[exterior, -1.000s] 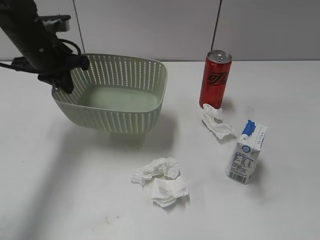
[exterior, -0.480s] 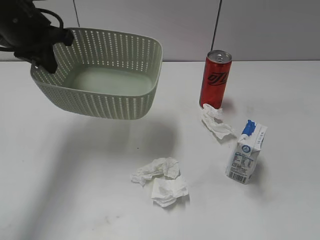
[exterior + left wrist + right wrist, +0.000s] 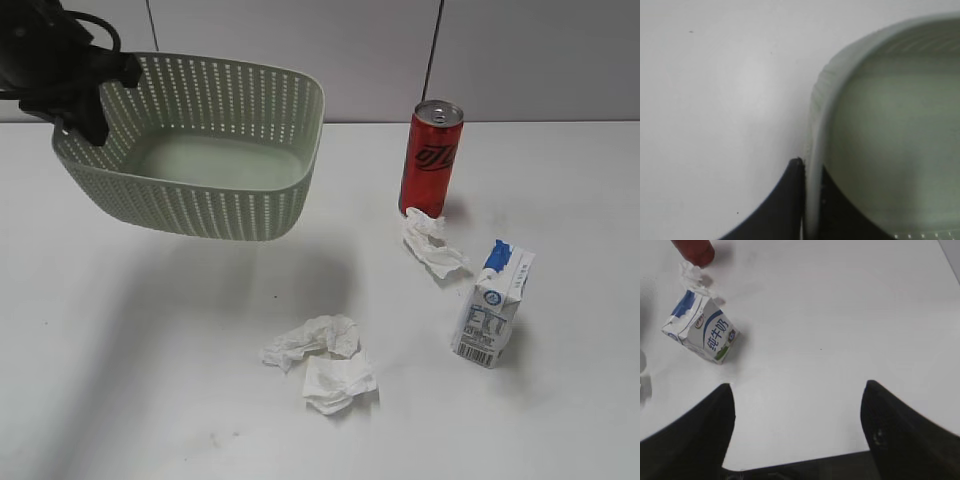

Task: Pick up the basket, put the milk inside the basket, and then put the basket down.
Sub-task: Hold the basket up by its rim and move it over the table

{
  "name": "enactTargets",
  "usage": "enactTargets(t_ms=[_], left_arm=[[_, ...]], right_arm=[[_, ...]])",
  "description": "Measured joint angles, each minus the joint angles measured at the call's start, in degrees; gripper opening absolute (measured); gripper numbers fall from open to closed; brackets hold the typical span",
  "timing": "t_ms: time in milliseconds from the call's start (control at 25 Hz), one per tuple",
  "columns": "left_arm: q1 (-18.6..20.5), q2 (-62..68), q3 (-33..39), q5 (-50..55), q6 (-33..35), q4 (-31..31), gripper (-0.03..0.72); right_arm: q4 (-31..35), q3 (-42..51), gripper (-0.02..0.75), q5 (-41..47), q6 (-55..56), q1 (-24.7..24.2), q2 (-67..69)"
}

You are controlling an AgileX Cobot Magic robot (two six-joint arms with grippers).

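Next, I close my right gripper on the upper part of the milk [image 3: 501, 279] [image 3: 694, 317], close to its blue top, so that it can raise the carton toward the basket.
The sage-green perforated basket [image 3: 200, 150] hangs tilted above the table at the upper left of the exterior view. My left gripper [image 3: 85, 115] is shut on its left rim; in the left wrist view the rim [image 3: 815, 165] runs between the two black fingers [image 3: 810, 172]. The milk [image 3: 493, 303], a white carton with a blue top, stands at the right of the table. It also shows in the right wrist view [image 3: 700, 332], up and left of my right gripper [image 3: 797, 390], which is open, empty and out of the exterior view.
A red soda can [image 3: 430, 158] stands behind the milk, with a crumpled tissue [image 3: 430, 243] at its foot. Two more crumpled tissues [image 3: 322, 360] lie at the front middle. The basket's shadow lies on the white table [image 3: 150, 350] beneath it.
My left gripper has lifted the basket off the table and carried it up and to the left. In the last half second it barely moved. The milk, can and tissues stayed put.
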Motion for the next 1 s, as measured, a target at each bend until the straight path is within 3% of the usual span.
enactTargets(t_ms=[520,720,1000], left_arm=[[0.0,0.0,0.0,-0.6,-0.1,0.94,0.0],[0.0,0.0,0.0,-1.06,-0.1,1.7,0.0],[0.0,0.0,0.0,-2.01,-0.1,2.09,0.0]], right_arm=[[4.92,-11.12,0.591,3.2,4.39,-0.06,35.22],[11.11,-12.07,0.591,2.91,6.7,0.14,42.9],[13.29,-12.38,0.591,-5.64,14.3,9.3,45.45]])
